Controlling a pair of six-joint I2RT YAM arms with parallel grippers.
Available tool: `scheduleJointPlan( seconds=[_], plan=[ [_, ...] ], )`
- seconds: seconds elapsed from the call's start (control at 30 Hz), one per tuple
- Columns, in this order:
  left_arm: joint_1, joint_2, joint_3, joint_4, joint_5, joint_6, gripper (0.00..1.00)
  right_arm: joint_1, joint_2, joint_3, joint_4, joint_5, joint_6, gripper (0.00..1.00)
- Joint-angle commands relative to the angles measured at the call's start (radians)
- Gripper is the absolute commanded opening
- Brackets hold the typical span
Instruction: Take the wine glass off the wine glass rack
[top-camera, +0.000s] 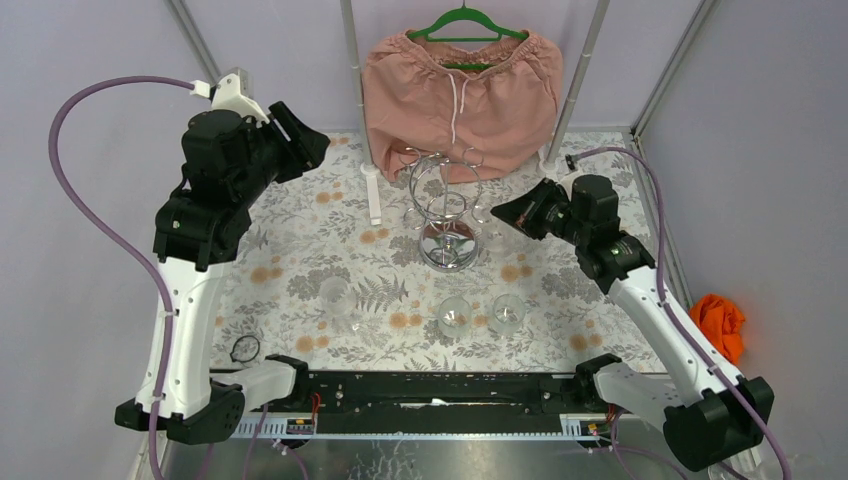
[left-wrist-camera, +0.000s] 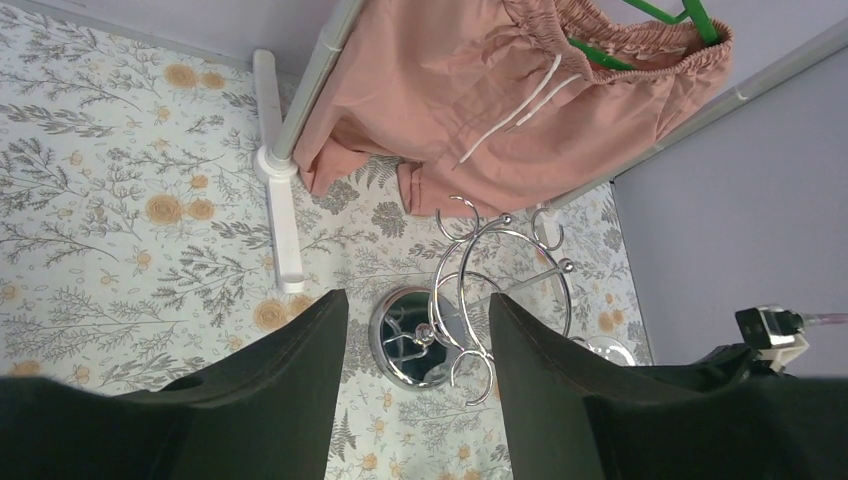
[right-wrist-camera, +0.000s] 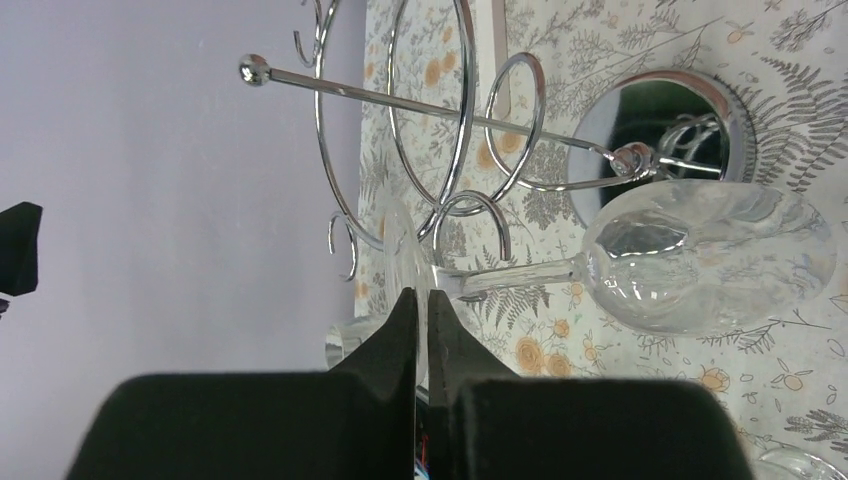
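Observation:
I close my left gripper next on the rim of the wine glass (left-wrist-camera: 612, 350), because my right gripper is already holding that glass by its foot.
The chrome wine glass rack (top-camera: 445, 205) stands at mid-back of the table, with its mirror base (right-wrist-camera: 655, 120) and looping arms in the right wrist view. My right gripper (right-wrist-camera: 421, 293) is shut on the thin round foot of a clear wine glass (right-wrist-camera: 705, 255). The glass's stem runs just beside a curled rack arm, and I cannot tell whether they touch. In the top view the right gripper (top-camera: 497, 212) is at the rack's right side. My left gripper (top-camera: 305, 140) is open and empty, high at the back left. The rack (left-wrist-camera: 455, 310) shows between its fingers, far below.
Three loose wine glasses stand on the floral cloth nearer the arms, one on the left (top-camera: 335, 295), one in the middle (top-camera: 453, 315) and one on the right (top-camera: 507, 312). Pink shorts (top-camera: 460, 95) hang on a green hanger from a white clothes rail behind the rack. An orange cloth (top-camera: 720, 320) lies off the table at the right.

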Motion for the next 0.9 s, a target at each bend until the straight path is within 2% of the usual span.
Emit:
scheduleJointPlan(
  seconds=[0.0,0.2,0.37,0.7,0.87],
  plan=[
    [-0.004,0.003,-0.019,0.059,0.025,0.000,0.62,-0.005,-0.084,0.072,-0.028,0.066,-0.016,0.00],
    [-0.004,0.004,-0.034,0.072,0.046,-0.005,0.62,-0.004,-0.107,0.162,-0.168,0.166,-0.099,0.00],
    [-0.004,0.008,-0.043,0.081,0.058,-0.009,0.62,-0.004,-0.113,0.192,-0.189,0.198,-0.135,0.00],
    [-0.004,0.015,-0.074,0.130,0.117,-0.030,0.62,-0.004,-0.109,0.366,-0.220,0.219,-0.219,0.00],
    [-0.004,0.021,-0.098,0.180,0.181,-0.047,0.62,-0.004,-0.100,0.477,-0.199,0.170,-0.246,0.00]
  ],
)
